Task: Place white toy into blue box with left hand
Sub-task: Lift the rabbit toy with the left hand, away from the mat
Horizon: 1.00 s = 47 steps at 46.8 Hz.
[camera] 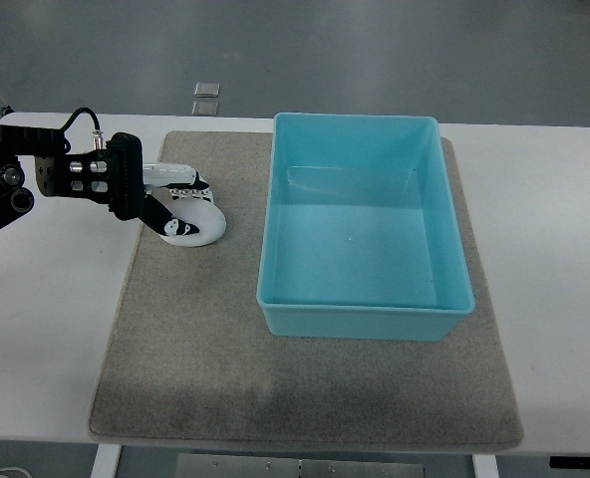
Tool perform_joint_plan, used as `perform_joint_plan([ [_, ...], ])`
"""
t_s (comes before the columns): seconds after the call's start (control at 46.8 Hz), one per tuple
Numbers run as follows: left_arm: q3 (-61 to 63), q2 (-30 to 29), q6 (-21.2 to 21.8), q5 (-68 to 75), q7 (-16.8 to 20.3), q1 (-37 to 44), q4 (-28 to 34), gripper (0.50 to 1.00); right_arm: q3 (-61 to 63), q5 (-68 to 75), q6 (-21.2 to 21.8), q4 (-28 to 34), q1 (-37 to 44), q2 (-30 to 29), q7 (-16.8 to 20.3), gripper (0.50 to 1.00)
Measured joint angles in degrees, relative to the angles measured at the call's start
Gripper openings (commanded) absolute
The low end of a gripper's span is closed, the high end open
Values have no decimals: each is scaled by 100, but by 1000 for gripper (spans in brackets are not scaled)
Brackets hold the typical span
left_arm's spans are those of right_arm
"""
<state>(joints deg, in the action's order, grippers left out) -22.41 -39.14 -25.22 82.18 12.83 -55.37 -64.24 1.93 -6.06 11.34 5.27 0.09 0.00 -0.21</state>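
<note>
My left gripper is going to let go of the white toy inside the blue box (313, 216), next to the side of the box facing my arm.
A white toy (197, 227) lies on the grey mat (305, 388), left of the blue box (365, 317). My left hand (171, 199) reaches in from the left edge and its black and white fingers (180, 182) curl around the toy, which still rests on the mat. The hand covers part of the toy. The blue box stands empty toward the back right of the mat, open side up. My right arm does not show.
The mat lies on a white table (554, 259). Two small pale squares (206, 98) sit on the floor beyond the table's far edge. A black cable (81, 118) loops above my left forearm.
</note>
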Motion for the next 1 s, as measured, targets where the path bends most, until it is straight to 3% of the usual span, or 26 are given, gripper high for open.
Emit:
perform_joint_plan([
  [1.004, -238, -350, 243, -2, -9, -1276, -54, 500, 1, 0, 0, 0, 0, 0, -4, 936],
])
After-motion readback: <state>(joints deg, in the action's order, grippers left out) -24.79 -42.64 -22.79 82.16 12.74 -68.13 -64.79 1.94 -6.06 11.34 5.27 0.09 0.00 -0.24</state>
